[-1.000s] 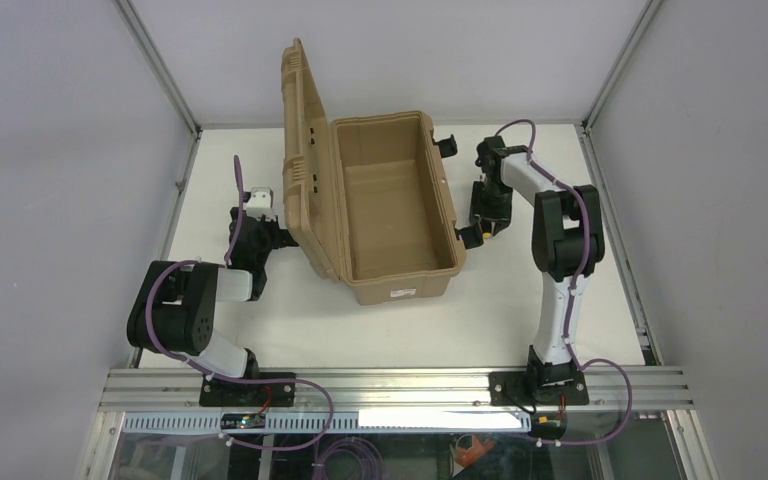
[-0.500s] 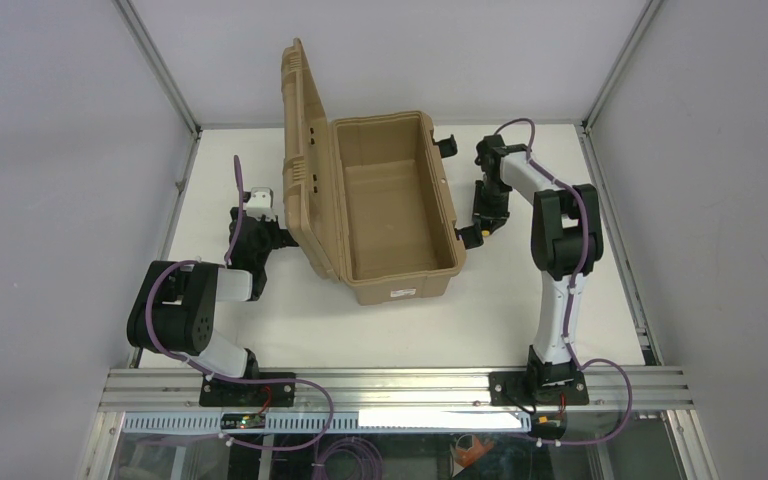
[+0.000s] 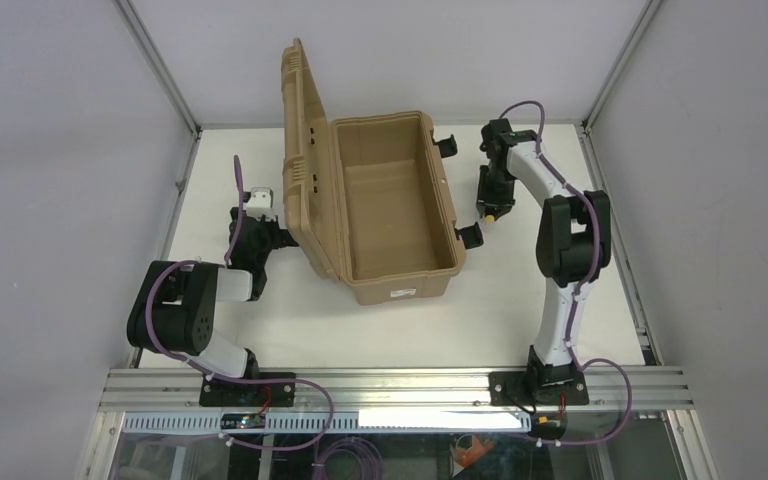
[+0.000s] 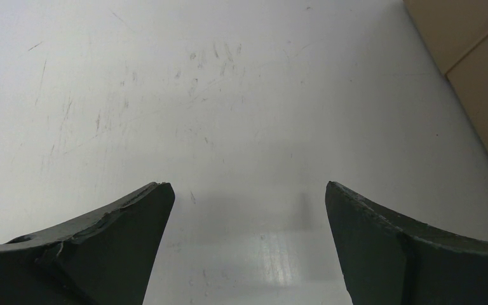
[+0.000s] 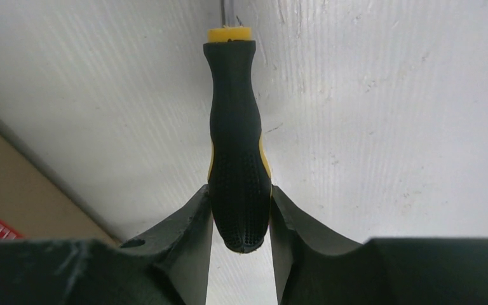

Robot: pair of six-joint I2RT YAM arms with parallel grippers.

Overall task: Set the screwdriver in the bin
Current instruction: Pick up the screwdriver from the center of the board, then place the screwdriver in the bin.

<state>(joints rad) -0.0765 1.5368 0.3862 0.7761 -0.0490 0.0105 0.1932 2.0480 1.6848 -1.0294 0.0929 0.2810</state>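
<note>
I will use my right gripper to set the screwdriver down on the middle of the bin's bottom [image 3: 387,217].
The bin [image 3: 390,205] is a tan hard case standing open on the table, its ribbed lid upright on the left. My right gripper [image 3: 489,213] is just right of the bin's right wall, shut on the screwdriver [image 5: 236,143]. The wrist view shows its black-and-yellow handle clamped between both fingers, the thin shaft pointing away above the white table. In the top view only a yellow spot [image 3: 489,217] of it shows. My left gripper [image 4: 248,210] is open and empty, low over the table left of the lid [image 3: 300,160].
Two black latches [image 3: 471,235] stick out from the bin's right wall, next to my right gripper. A tan corner of the bin [image 4: 476,70] shows at the right of the left wrist view. Grey walls and metal posts enclose the table.
My right gripper has lifted and drawn back from beside the front latch, carrying the screwdriver. The left arm has not moved.
</note>
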